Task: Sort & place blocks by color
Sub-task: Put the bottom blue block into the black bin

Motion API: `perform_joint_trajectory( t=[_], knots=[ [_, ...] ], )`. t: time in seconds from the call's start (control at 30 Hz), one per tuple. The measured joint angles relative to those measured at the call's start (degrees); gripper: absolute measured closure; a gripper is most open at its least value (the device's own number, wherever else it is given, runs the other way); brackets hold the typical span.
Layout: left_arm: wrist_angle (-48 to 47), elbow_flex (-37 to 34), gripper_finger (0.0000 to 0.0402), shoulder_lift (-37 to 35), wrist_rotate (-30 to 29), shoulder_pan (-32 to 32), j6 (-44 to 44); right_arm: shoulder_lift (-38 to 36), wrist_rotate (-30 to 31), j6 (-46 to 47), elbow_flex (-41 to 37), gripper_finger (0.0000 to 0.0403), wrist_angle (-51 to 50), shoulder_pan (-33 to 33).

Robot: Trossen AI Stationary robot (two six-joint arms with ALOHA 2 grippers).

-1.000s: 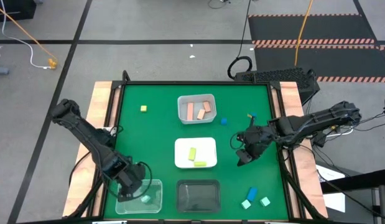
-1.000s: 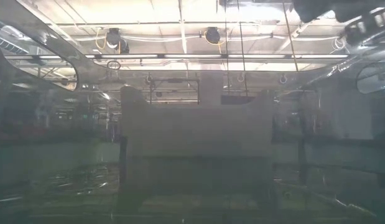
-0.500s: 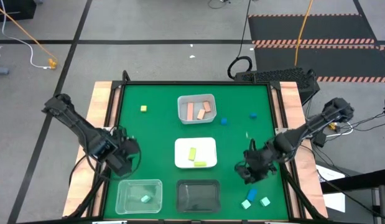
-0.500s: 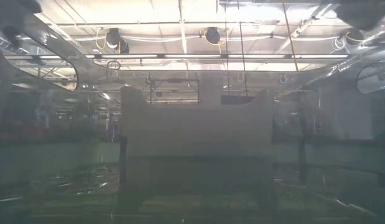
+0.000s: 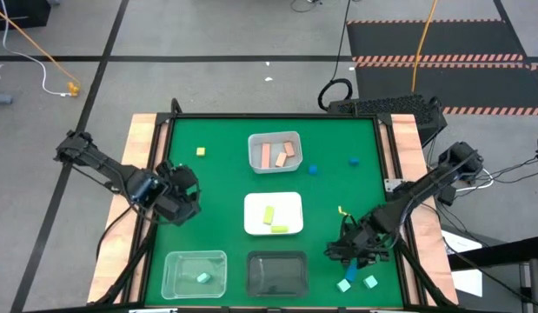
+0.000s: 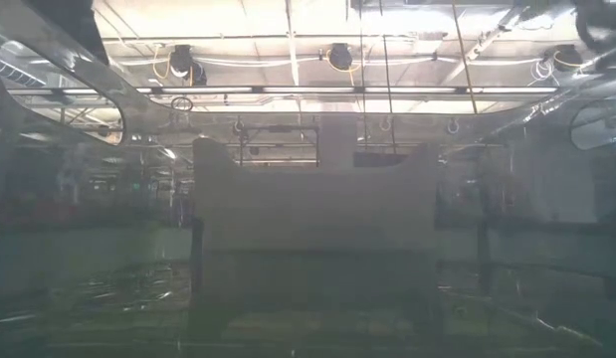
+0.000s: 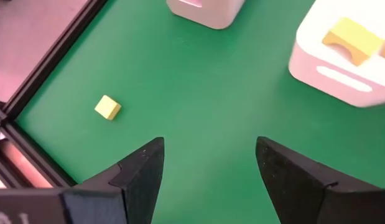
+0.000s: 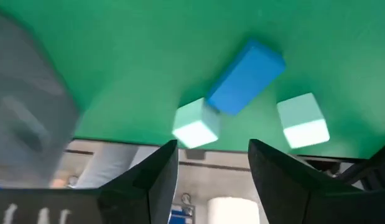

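The blue bar is beside the mint cubes. My right gripper should go there next and close on the bar's middle (image 5: pixel 351 270) (image 8: pixel 245 76).
A yellow cube (image 5: pixel 201 152) lies far left on the green mat, ahead of my open left gripper (image 5: pixel 183 198) (image 7: pixel 208 146), which hovers over the mat's left part with nothing between its fingers. My right gripper (image 5: pixel 354 254) (image 8: pixel 211 149) stands open at the near right, above a blue bar (image 8: pixel 245 78) and two mint cubes (image 8: pixel 195 124) (image 8: pixel 302 119) lying on the mat. The far tray (image 5: pixel 254 159) holds pink blocks (image 5: pixel 275 154). The white tray (image 5: pixel 249 205) holds yellow-green blocks (image 5: pixel 274 217). One mint block (image 5: pixel 203 277) lies in the clear tray (image 5: pixel 171 261).
Two small blue cubes (image 5: pixel 313 169) (image 5: pixel 352 161) lie on the mat at the far right. A black tray (image 5: pixel 277 274) stands at the near edge between the clear tray and the right gripper. Wooden strips (image 5: pixel 140 174) and a black frame edge the mat.
My left gripper has risen from over the clear tray and gone toward the table's far edge; the mint block stays in that tray. My right gripper has travelled from the right middle toward the near edge, over the blue bar and mint cubes.
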Motion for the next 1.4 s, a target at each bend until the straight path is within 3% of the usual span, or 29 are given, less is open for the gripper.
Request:
perform_joint_trajectory(
  t=[0.17, 0.4, 0.77, 1.0, 1.13, 1.4],
  knots=[
    [0.02, 0.00, 0.0147, 0.00, -0.07, 1.95, -0.26, 2.13, -4.53, 3.46, -5.64, 0.0216, 8.48, 0.62],
    [0.02, 0.00, 0.0147, 0.00, -0.07, 2.38, -0.26, 2.76, -1.41, 7.88, -12.33, 0.0215, 21.23, 1.14],
    [0.13, 0.00, 0.0147, 0.02, -0.07, 2.38, -1.71, 2.84, -3.44, 8.35, -14.31, 0.0215, 20.93, 1.11],
    [0.15, 0.00, 0.0147, 0.02, -0.07, 2.38, -1.35, 2.63, -2.94, 7.04, -14.16, 0.0215, 10.23, 1.11],
    [0.15, 0.00, 0.0147, 0.02, -0.10, 2.38, -1.29, 2.59, 3.00, 3.92, -14.10, 0.0215, 8.00, 0.90],
    [0.22, 0.00, 0.0147, 0.02, -0.14, 2.38, -1.34, 2.41, 22.16, -8.82, -14.13, 0.0216, 13.07, -1.65]
  ],
)
